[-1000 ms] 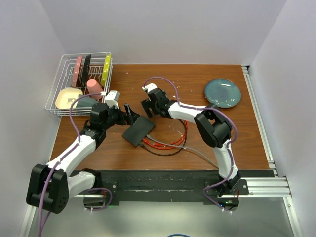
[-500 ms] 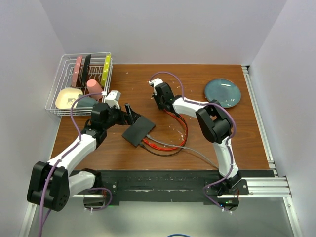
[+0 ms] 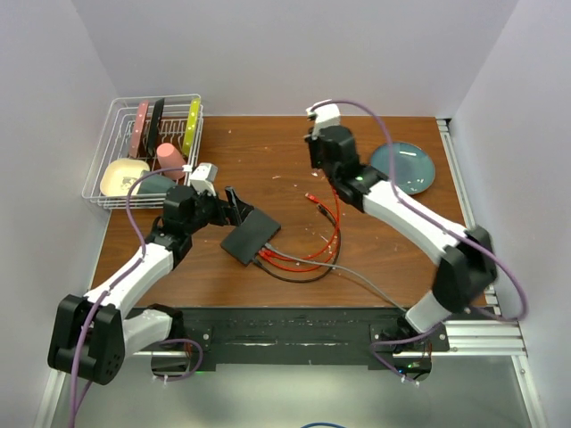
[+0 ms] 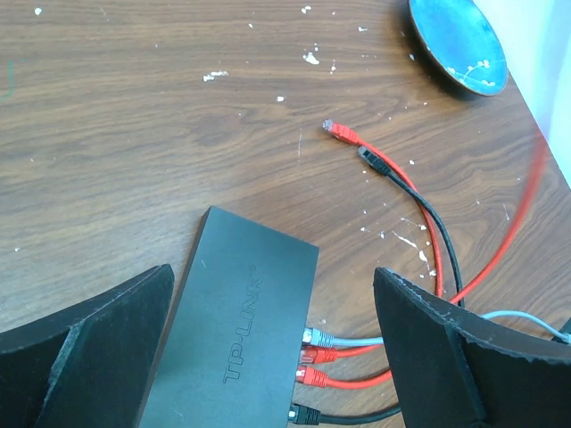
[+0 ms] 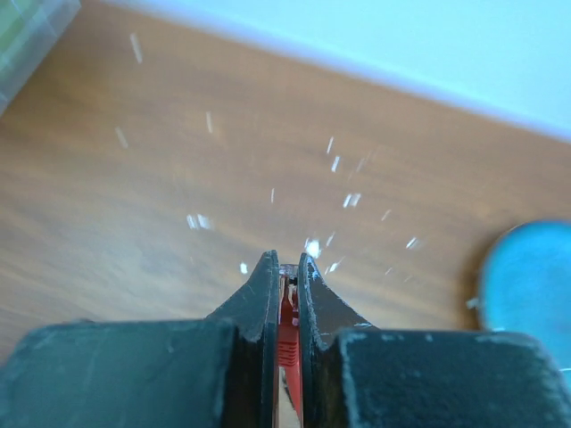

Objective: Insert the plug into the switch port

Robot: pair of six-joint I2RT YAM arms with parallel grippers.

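The red cable's far end is in my right gripper and its near plug is still in the switch, so next I need to pull that plug out by the cable, then put this end down and take the near plug (image 4: pixel 318 355).
The flat black switch (image 3: pixel 252 234) lies on the wooden table, left of centre. Its port edge (image 4: pixel 308 352) faces right and carries several plugged cables, grey, red and black. I cannot make out a free switch port. My left gripper (image 3: pixel 236 207) (image 4: pixel 272 281) stands open, one finger on each side of the switch. My right gripper (image 3: pixel 316 157) (image 5: pixel 285 263) is raised over the far part of the table, shut on a red plug (image 5: pixel 287 312). That plug's red cable (image 4: pixel 528 201) hangs down toward the switch.
A loose red plug (image 4: pixel 335 130) and a loose black plug (image 4: pixel 368 154) lie on the table right of the switch. A blue-grey plate (image 3: pixel 402 168) sits at the back right. A wire dish rack (image 3: pixel 143 147) with dishes stands at the back left.
My right gripper has shut on the red plug and swung up and to the back right, away from the switch. The left arm has stayed in place.
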